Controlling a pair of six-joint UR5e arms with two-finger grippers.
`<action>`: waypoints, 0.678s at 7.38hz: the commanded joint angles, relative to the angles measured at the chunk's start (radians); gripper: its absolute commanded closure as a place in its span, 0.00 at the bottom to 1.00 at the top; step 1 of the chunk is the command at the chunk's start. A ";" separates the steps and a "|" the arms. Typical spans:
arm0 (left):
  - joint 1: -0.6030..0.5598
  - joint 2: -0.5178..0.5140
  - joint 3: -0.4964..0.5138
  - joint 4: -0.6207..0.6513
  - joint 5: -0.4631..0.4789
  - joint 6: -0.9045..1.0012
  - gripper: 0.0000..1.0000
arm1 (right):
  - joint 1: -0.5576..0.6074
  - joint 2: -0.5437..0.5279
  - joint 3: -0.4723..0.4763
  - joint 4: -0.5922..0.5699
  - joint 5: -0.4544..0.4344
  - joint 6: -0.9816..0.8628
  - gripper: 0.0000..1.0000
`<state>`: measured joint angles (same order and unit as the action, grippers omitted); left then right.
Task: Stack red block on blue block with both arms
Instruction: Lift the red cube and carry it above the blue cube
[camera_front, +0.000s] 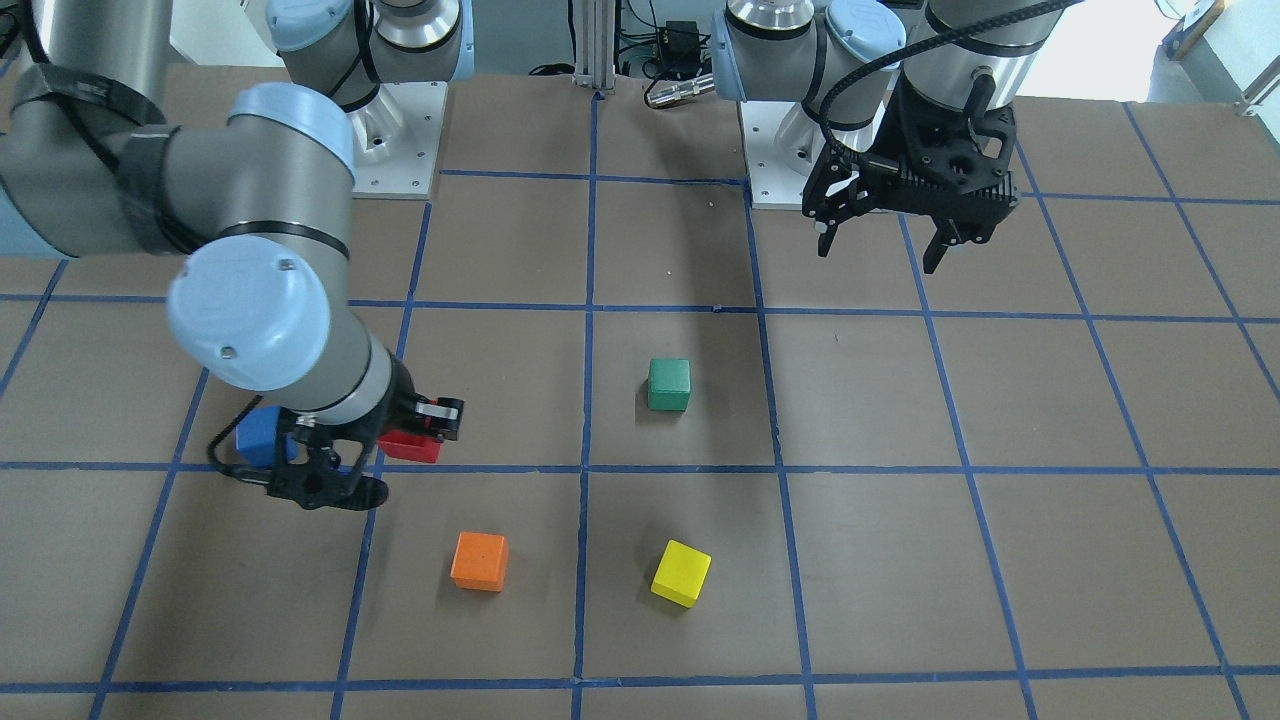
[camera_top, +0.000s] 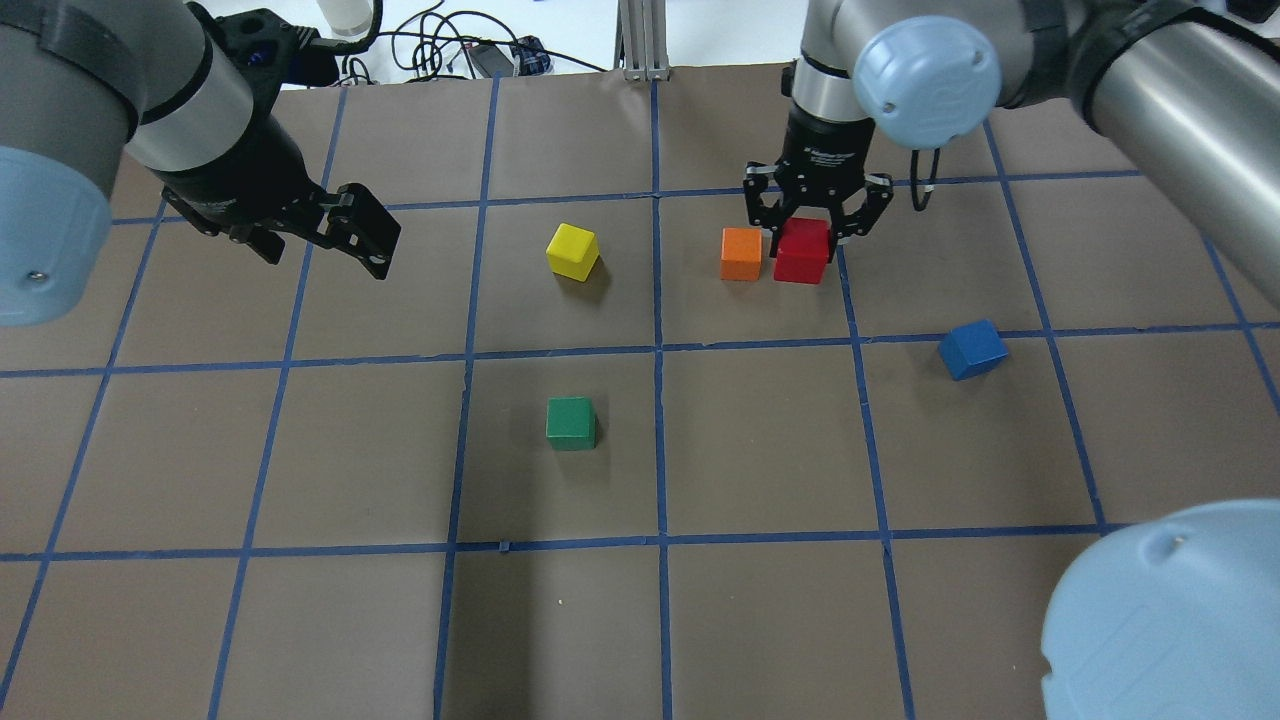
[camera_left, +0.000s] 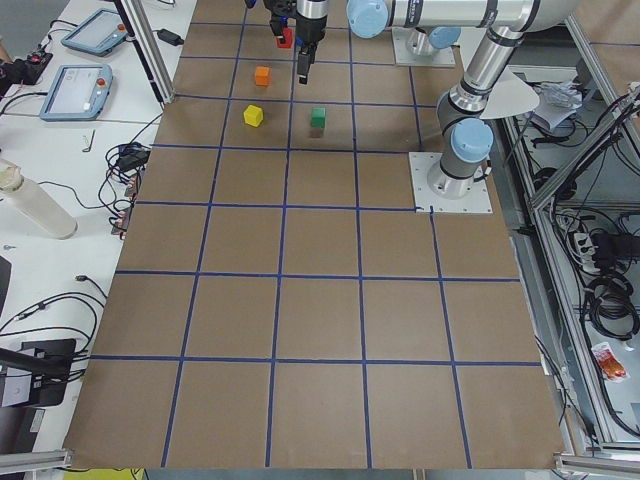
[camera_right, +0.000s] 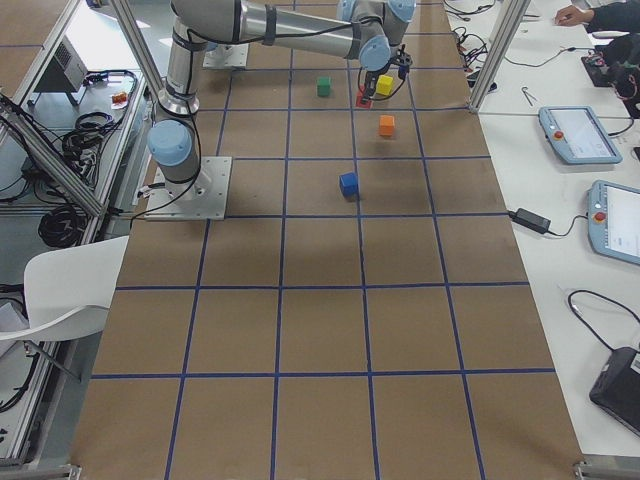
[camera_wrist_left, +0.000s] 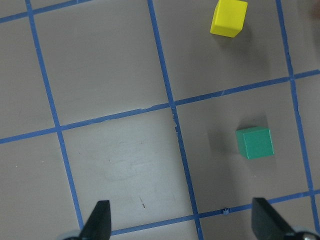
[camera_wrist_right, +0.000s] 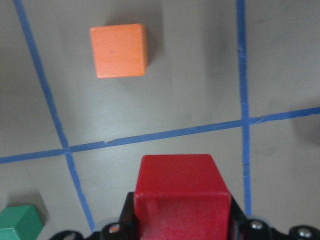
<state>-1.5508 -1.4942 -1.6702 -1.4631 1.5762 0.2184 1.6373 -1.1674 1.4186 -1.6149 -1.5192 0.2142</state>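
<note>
The blue block (camera_front: 247, 428) is beside the blue tape line. Next, my right gripper lets go of the red block on top of it.
My right gripper (camera_top: 805, 238) is shut on the red block (camera_top: 802, 252) and holds it well above the table, clear of the orange cube (camera_top: 741, 253). The right wrist view shows the red block (camera_wrist_right: 180, 192) between the fingers, with the orange cube (camera_wrist_right: 118, 50) beyond it. The blue block (camera_top: 972, 349) sits on the table to the right of the gripper and nearer to the robot. In the front view the blue block (camera_front: 262, 437) is partly hidden behind the right arm. My left gripper (camera_top: 325, 255) is open and empty, hanging above the table's left side.
A yellow cube (camera_top: 573, 250) and a green cube (camera_top: 571, 423) sit near the table's middle. Both show in the left wrist view, the green cube (camera_wrist_left: 255, 142) and the yellow cube (camera_wrist_left: 229, 17). Blue tape lines grid the brown table (camera_top: 300, 620).
</note>
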 joint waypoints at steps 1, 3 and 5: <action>0.000 -0.001 0.001 0.001 -0.001 -0.001 0.00 | -0.115 -0.047 0.067 0.020 -0.059 -0.189 1.00; 0.000 -0.003 0.001 0.001 -0.002 -0.002 0.00 | -0.219 -0.106 0.167 -0.015 -0.071 -0.409 1.00; 0.000 -0.003 0.001 0.001 -0.002 -0.002 0.00 | -0.267 -0.132 0.262 -0.147 -0.081 -0.582 1.00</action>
<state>-1.5508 -1.4978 -1.6690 -1.4618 1.5740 0.2163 1.4032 -1.2817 1.6188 -1.6835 -1.5940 -0.2586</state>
